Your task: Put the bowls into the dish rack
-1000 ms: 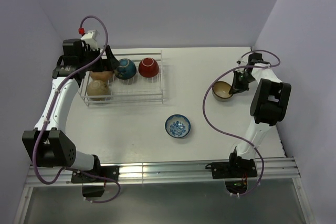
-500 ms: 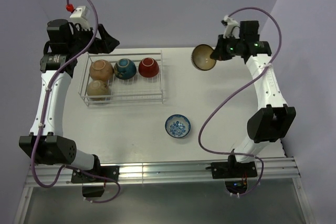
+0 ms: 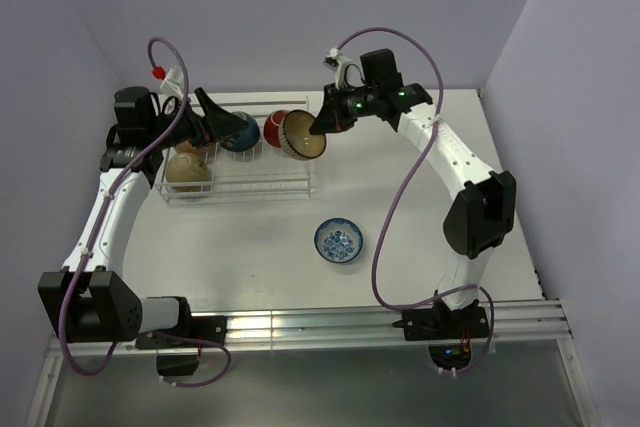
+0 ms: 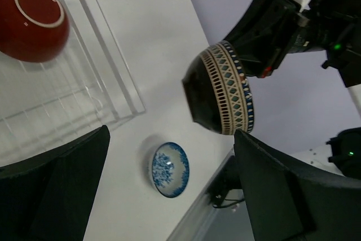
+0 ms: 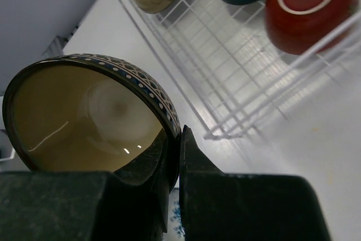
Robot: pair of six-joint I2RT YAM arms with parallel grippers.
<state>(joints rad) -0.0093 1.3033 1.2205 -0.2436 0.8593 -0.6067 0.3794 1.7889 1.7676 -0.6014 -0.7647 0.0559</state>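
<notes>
My right gripper should release the tan-inside bowl, now tilted in the air above the rack, into my left gripper, over the red bowl's front edge (image 3: 242, 145).
My right gripper (image 3: 318, 127) is shut on the rim of a tan-inside bowl (image 3: 303, 134) with a dark patterned outside. It holds the bowl tilted in the air over the right end of the white wire dish rack (image 3: 255, 185). In the right wrist view the fingers (image 5: 194, 162) pinch the bowl's rim (image 5: 84, 117). The rack holds a red bowl (image 3: 276, 127), a teal bowl (image 3: 240, 131) and two tan bowls (image 3: 187, 170), all upside down. A blue-and-white bowl (image 3: 339, 240) sits on the table. My left gripper (image 3: 215, 119) is open and empty above the rack's back.
The left wrist view shows the held bowl (image 4: 223, 97), the red bowl (image 4: 31, 21) in the rack and the blue-and-white bowl (image 4: 169, 169) on the table. Purple walls close in the table at the back and sides.
My right arm has swung the tan bowl left from the right side of the table to the rack's right end. My left gripper has come up and right over the rack.
</notes>
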